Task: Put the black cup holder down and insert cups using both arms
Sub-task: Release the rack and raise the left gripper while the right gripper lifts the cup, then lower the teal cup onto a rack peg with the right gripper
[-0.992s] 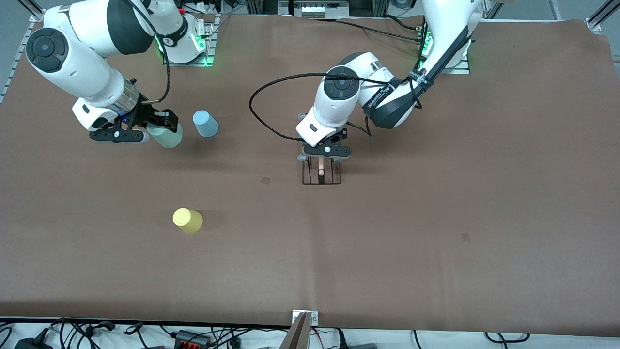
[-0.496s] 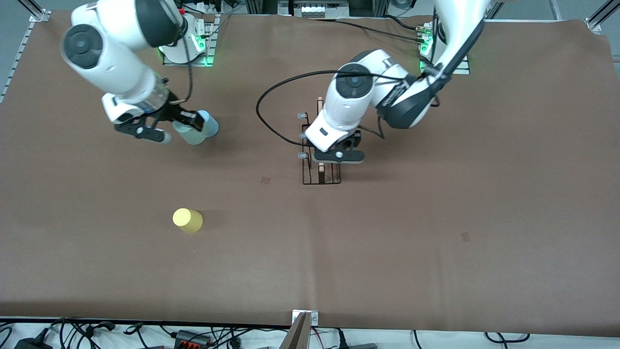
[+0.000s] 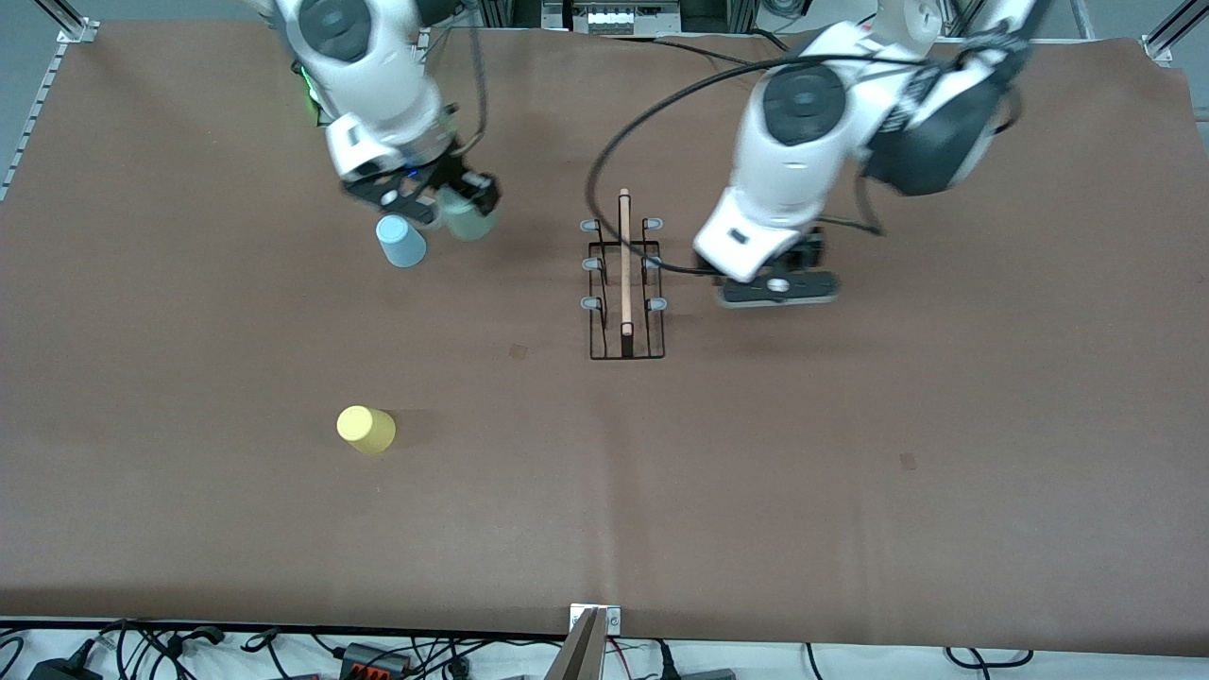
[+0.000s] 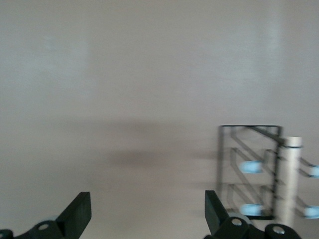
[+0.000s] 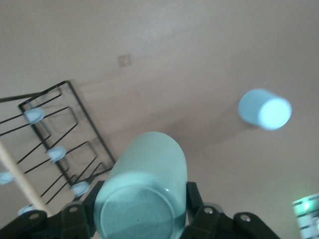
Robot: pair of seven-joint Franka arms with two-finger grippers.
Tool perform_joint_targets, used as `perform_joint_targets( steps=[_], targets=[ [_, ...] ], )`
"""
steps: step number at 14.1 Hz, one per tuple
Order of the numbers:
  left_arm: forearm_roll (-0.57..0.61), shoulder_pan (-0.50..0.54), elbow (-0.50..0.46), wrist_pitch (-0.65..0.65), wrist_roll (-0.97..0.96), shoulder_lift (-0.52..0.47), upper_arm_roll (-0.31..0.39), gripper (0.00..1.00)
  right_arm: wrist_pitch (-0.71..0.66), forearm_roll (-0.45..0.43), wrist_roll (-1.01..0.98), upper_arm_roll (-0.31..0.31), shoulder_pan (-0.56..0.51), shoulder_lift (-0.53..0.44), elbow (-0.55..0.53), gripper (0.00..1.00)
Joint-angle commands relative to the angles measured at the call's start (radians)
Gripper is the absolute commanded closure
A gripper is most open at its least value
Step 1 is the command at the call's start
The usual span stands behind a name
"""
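The robot's right gripper will release the mint green cup over the holder's peg nearest to the robot's bases on the light blue cup's side [image 3: 595, 238] [image 5: 79, 187].
The black cup holder [image 3: 623, 283] stands on the table's middle, its wooden rod handle on top. It also shows in the left wrist view [image 4: 259, 169] and the right wrist view [image 5: 50, 144]. My right gripper [image 3: 451, 200] [image 5: 143, 206] is shut on the mint green cup [image 3: 469, 220] [image 5: 144, 189], in the air between the light blue cup and the holder. The light blue cup [image 3: 401, 241] [image 5: 264, 109] stands upside down on the table. The yellow cup [image 3: 366, 428] stands nearer the front camera. My left gripper [image 3: 776, 288] [image 4: 147, 214] is open and empty, beside the holder toward the left arm's end.
The brown table mat [image 3: 850, 453] spreads wide around the holder. Two small dark marks [image 3: 519, 351] lie on the mat. Black cables loop from the left arm over the table near the holder.
My right gripper has carried the mint green cup past the light blue cup toward the holder. My left gripper has come off the holder and moved toward the left arm's end.
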Motion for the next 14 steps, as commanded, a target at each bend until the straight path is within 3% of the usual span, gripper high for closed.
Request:
perform_joint_targets(
  steps=[1,4,8,14],
  targets=[
    [0.017,0.100,0.056,-0.097,0.192,-0.023,-0.009,0.00,0.088,0.011,0.172,0.069,0.012,0.038,0.004,0.86],
    [0.014,0.210,0.119,-0.159,0.383,-0.025,-0.012,0.00,0.199,-0.007,0.282,0.086,0.070,0.107,0.004,0.86],
    [0.014,0.279,0.227,-0.275,0.568,-0.023,-0.003,0.00,0.263,-0.075,0.347,0.086,0.116,0.180,0.001,0.86],
    [0.002,0.345,0.219,-0.277,0.697,-0.004,-0.003,0.00,0.335,-0.110,0.379,0.086,0.135,0.239,-0.001,0.85]
  ],
)
